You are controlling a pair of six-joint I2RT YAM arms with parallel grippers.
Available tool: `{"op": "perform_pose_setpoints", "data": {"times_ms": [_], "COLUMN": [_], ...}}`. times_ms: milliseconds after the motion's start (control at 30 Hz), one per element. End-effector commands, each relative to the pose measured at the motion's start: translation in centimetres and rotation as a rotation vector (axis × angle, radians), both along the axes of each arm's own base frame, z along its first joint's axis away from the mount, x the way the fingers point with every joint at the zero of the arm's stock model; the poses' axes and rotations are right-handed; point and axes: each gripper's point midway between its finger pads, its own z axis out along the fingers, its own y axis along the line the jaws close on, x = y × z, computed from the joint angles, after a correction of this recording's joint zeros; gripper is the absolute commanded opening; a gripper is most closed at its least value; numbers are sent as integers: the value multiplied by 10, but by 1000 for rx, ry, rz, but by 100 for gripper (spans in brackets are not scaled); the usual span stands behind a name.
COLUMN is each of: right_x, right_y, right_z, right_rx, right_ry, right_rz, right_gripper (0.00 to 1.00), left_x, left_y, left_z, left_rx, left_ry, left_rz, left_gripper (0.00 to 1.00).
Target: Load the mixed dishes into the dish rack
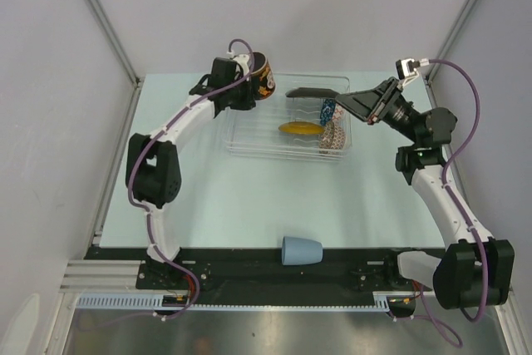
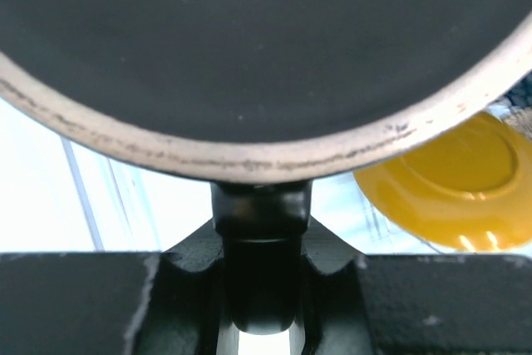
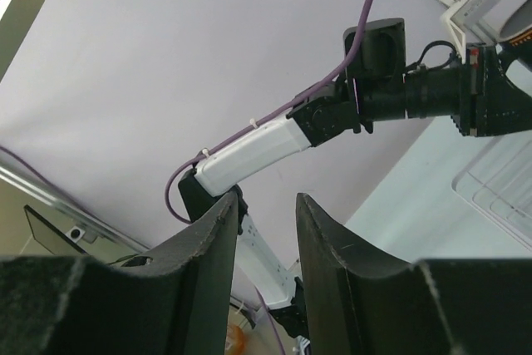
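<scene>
Next, I release the dark cup, now held above the rack's corner, from my left gripper in the clear dish rack's far corner (image 1: 263, 98), next to the black square plate.
My left gripper (image 1: 249, 85) is shut on the handle of a dark cup (image 1: 263, 74) with an orange pattern, held above the far left corner of the clear dish rack (image 1: 249, 143). In the left wrist view the cup's pale rim (image 2: 249, 162) fills the top, its black handle pinched in my left gripper (image 2: 260, 189). Inside the rack are a black square plate (image 1: 309, 91), a yellow plate (image 1: 299, 129) (image 2: 449, 197), a blue mosaic bowl (image 1: 328, 110) and a pinkish patterned bowl (image 1: 333, 137). My right gripper (image 1: 351, 105) (image 3: 268, 222) hovers open and holds nothing over the rack's right side.
A light blue cup (image 1: 301, 250) lies on its side near the table's front edge, between the arm bases. Grey walls stand close on the left, right and back. The right wrist view shows the left arm (image 3: 266, 143) and a corner of the rack (image 3: 499, 189).
</scene>
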Motion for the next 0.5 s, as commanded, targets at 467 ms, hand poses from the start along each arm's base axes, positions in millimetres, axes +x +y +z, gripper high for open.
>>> {"op": "perform_pose_setpoints", "data": {"times_ms": [467], "right_x": [-4], "right_y": [-15], "right_z": [-10], "right_rx": [-47], "right_ry": [-2], "right_rz": [-69], "right_gripper": [34], "left_x": [48], "left_y": [-11], "left_z": [1], "left_rx": [12], "left_ry": [-176], "left_rz": [15], "left_gripper": [0]}}
